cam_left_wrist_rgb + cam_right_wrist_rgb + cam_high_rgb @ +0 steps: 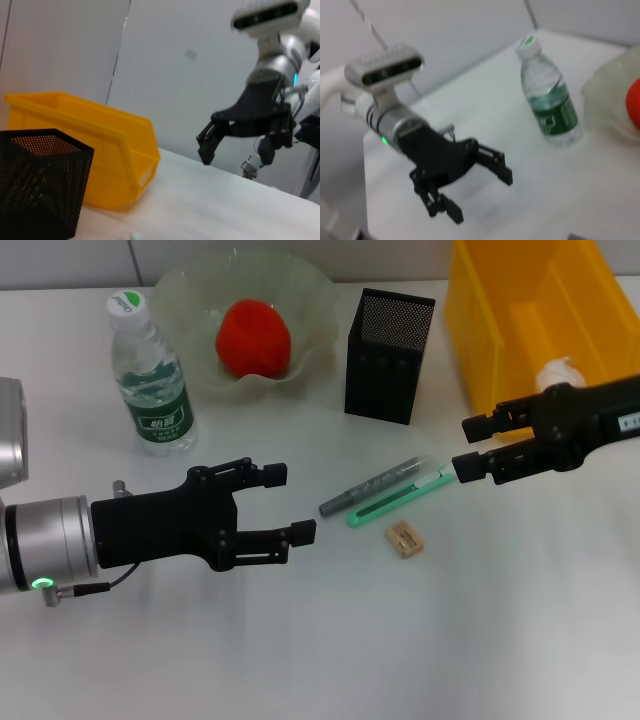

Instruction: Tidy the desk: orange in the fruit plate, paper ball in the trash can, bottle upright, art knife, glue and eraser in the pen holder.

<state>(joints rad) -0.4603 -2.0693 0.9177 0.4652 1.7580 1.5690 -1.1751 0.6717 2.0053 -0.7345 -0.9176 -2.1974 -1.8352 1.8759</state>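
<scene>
The white slider end (446, 476) of the green art knife, the end nearer the yellow trash can, will be gripped by my right gripper.
The orange (255, 337) lies in the glass fruit plate (310, 290). The bottle (150, 370) stands upright to the plate's left. A white paper ball (557, 373) rests in the yellow trash can (480, 330). In front of the black mesh pen holder (388, 355), the grey glue stick (375, 485) and the green art knife (400, 498) lie side by side, with the tan eraser (405, 539) just nearer me. My left gripper (289, 503) hovers open, left of the glue. My right gripper (468, 447) is open at the knife's right end, holding nothing.
The left wrist view shows the pen holder (40, 180), the yellow bin (100, 145) and my right gripper (235, 147). In the right wrist view are my left gripper (481, 196), the bottle (550, 95) and the plate (610, 95).
</scene>
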